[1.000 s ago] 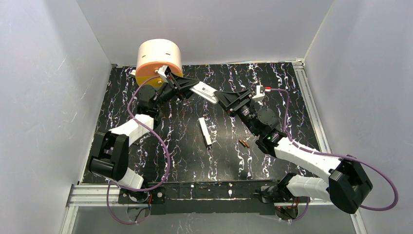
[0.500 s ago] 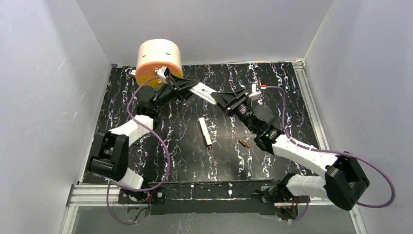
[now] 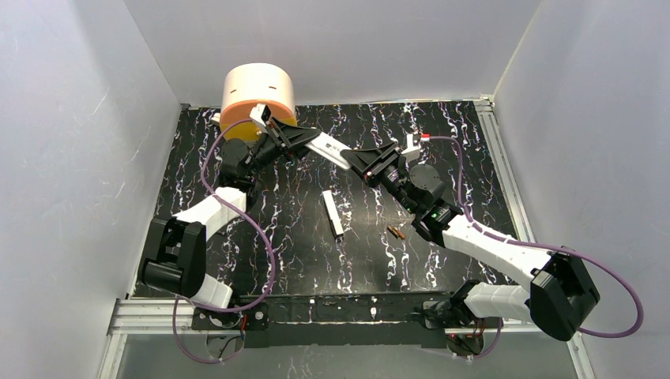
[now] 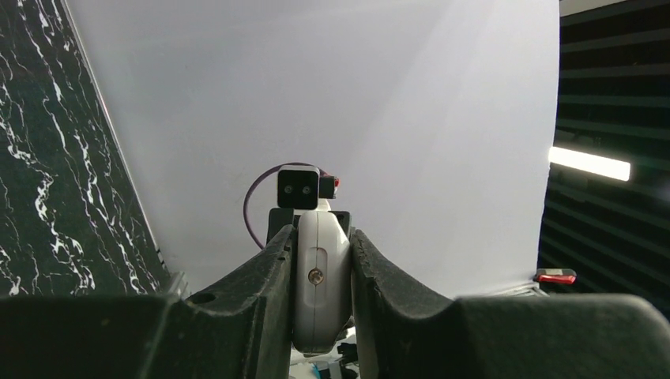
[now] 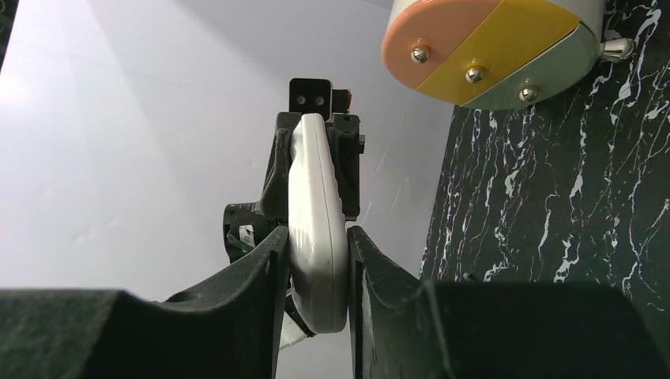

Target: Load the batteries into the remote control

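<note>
I pinch just the end of the remote control with my right gripper, so I should open it while my left gripper turns the remote control, then take its long side [image 3: 333,142] to lay it flat.
The white remote control [image 3: 330,149] hangs in the air above the back of the table, held at both ends. My left gripper [image 3: 308,140] is shut on its left end; in the left wrist view the remote control [image 4: 320,284] sits edge-on, squeezed between both pads of my left gripper [image 4: 320,237]. My right gripper [image 3: 357,158] is shut on the other end, and both pads of my right gripper [image 5: 318,234] press the remote control [image 5: 313,174]. Two copper-orange batteries [image 3: 396,232] lie side by side on the black marbled table [image 3: 276,237], near the right arm.
A long narrow white bar [image 3: 333,214] lies in the middle of the table. A round peach and orange container [image 3: 257,96] stands at the back left corner, right behind the left gripper; its front, with three knobs [image 5: 490,47], shows in the right wrist view. White walls enclose three sides.
My right gripper has moved left to the remote control's free end and its jaws have shut on it. The left gripper has kept its grip, shifting slightly.
</note>
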You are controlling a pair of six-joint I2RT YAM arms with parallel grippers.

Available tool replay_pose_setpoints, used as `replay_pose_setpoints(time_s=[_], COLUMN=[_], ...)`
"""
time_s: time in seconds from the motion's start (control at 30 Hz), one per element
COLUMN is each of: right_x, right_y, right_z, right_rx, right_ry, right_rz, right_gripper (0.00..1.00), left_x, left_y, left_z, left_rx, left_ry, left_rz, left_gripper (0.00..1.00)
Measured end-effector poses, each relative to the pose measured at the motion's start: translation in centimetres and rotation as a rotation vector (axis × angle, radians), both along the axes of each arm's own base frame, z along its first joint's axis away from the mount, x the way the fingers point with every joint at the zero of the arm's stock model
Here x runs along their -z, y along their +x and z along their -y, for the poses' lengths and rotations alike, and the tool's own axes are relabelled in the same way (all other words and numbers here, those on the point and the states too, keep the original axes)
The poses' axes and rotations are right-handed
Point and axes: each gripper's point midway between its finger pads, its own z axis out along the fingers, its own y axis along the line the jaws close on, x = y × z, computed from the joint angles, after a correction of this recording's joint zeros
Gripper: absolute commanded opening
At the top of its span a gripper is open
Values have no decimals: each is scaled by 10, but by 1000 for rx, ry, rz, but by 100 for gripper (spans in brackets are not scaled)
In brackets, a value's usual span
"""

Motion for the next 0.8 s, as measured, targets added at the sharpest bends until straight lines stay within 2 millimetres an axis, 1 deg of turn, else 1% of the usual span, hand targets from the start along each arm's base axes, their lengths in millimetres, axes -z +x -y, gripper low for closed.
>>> replay_pose_setpoints(time_s=[0.07, 0.13, 0.2, 0.33, 0.43, 0.53, 0.7, 0.8], right_x=[-1, 1, 4, 2, 4, 6, 7, 2], right_y=[-1, -2, -3, -5, -7, -8, -11, -15], right_z=[-1, -1, -3, -12, -14, -14, -15, -17], right_rx=[-5, -12, -23, -64, -80, -92, -124, -149], right_ry=[0, -9, -31, -70, -92, -108, -118, -110], right_rz=[1, 1, 3, 31, 44, 52, 61, 82], right_gripper=[52, 59, 63, 64, 64, 60, 42, 37], left_x=[-2, -6, -11, -15, -15, -14, -12, -13], left_y=[-2, -4, -8, -15, -19, -21, -25, -25], left_z=[-1, -2, -2, -2, -1, 0, 1, -1], left_rx=[-7, -13, -15, -7, 4, 13, 24, 20], left_ry=[11, 23, 34, 52, 67, 81, 106, 110], left_rz=[29, 69, 109, 166, 193, 213, 252, 264], left_gripper=[0, 0, 0, 0, 0, 0, 0, 0])
